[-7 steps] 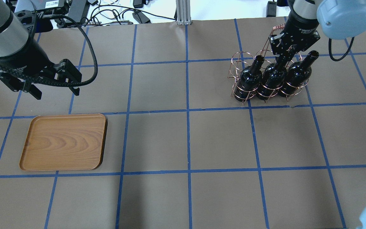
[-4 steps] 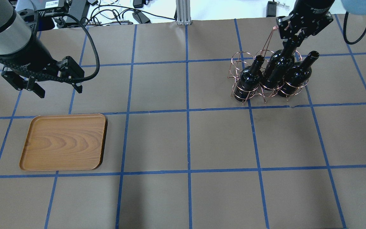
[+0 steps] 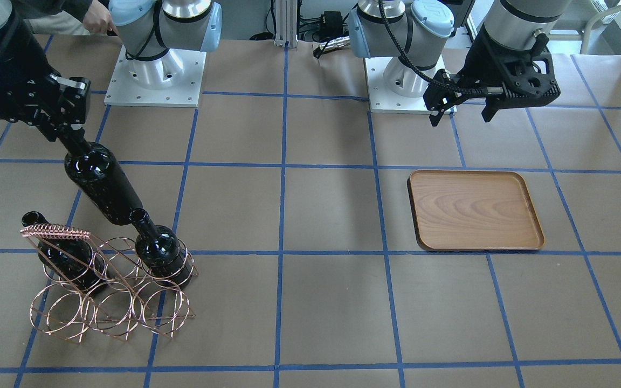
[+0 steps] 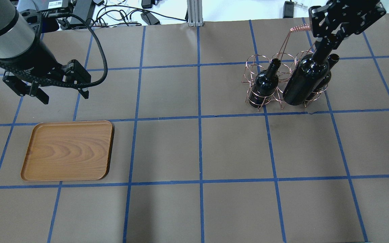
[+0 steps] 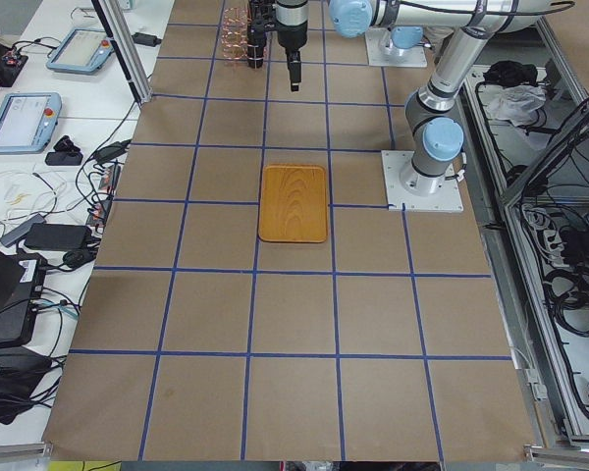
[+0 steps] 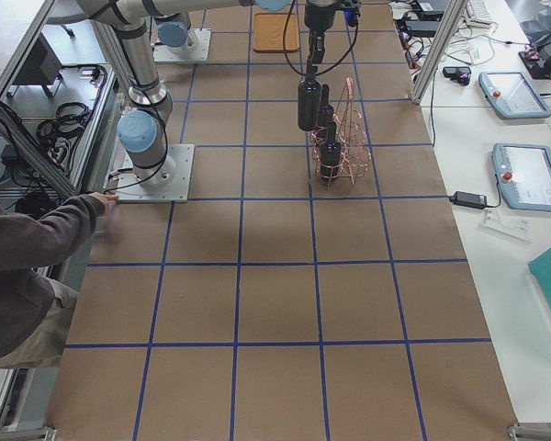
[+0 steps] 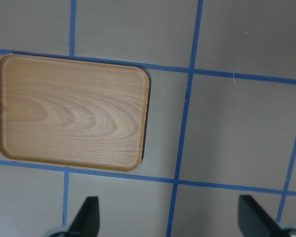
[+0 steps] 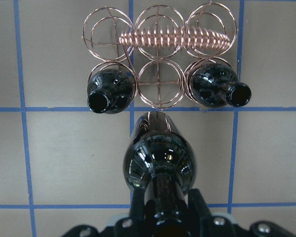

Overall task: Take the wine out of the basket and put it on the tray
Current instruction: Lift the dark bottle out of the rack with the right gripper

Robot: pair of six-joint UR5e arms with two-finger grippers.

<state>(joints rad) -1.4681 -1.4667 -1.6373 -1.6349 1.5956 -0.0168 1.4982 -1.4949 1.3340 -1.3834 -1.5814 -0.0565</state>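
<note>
My right gripper will release the wine bottle inside the blue tape square (image 3: 328,223) next to the wooden tray, on the side toward the basket.
My right gripper (image 4: 331,35) is shut on the neck of a near-black wine bottle (image 4: 304,79) and holds it up clear of the copper wire basket (image 4: 282,79). In the front view the gripper (image 3: 70,134) holds the bottle (image 3: 100,186) above the basket (image 3: 108,291). Two more bottles (image 8: 111,89) (image 8: 214,86) stand in the basket's end rings; the middle ring (image 8: 158,91) is empty. The wooden tray (image 4: 68,150) lies at the left, empty. My left gripper (image 4: 61,96) is open and empty beyond the tray, which shows in its wrist view (image 7: 71,111).
Brown paper with a blue tape grid covers the table (image 4: 198,152). Cables and boxes (image 4: 113,13) lie past its far edge. A person's hand (image 3: 97,21) rests near the right arm's base. The basket's coiled handle (image 3: 54,231) stands above its rings.
My right gripper has lifted the middle bottle up out of the basket's ring and it now hangs clear. The left arm has shifted slightly, still open.
</note>
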